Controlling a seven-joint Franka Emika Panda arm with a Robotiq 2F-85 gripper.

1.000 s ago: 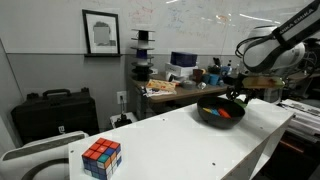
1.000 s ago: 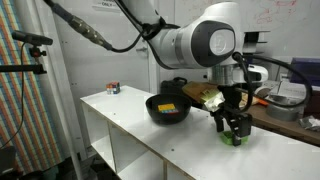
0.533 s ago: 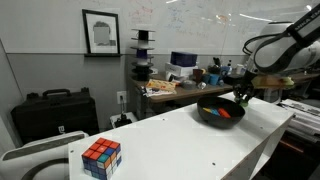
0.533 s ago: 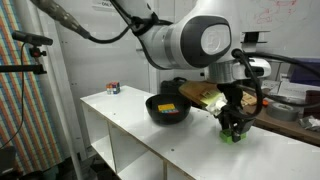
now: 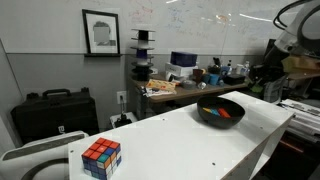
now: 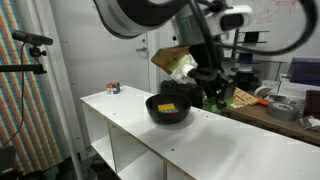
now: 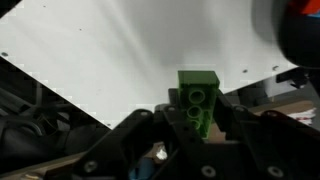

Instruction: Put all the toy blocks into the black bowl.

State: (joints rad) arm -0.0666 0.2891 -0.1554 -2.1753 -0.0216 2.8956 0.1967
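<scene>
My gripper is going to release the small green brick onto the blue and yellow bricks inside the black bowl (image 5: pixel 212 109).
In the wrist view my gripper (image 7: pixel 195 120) is shut on a small green studded brick (image 7: pixel 197 92), held up above the white table (image 7: pixel 110 50). In an exterior view the gripper (image 6: pixel 211 93) hangs just beside and above the black bowl (image 6: pixel 150 104), at its far rim. A yellow brick (image 6: pixel 168 106) lies inside that bowl. In an exterior view the black bowl (image 5: pixel 206 104) holds a red brick (image 5: pixel 226 113) and a blue brick (image 5: pixel 212 114), and the gripper (image 5: pixel 259 78) shows only as a dark shape behind the table's end.
A multicoloured Rubik's cube (image 5: pixel 101 157) stands at the table's other end, small and far off as the cube (image 6: pixel 113 88). Cluttered benches (image 5: pixel 170 85) stand behind the table. A tripod (image 6: pixel 35 60) stands beside the table's edge.
The gripper closed on the green brick where it lay on the table beside the bowl, then lifted it and carried it up toward the bowl.
</scene>
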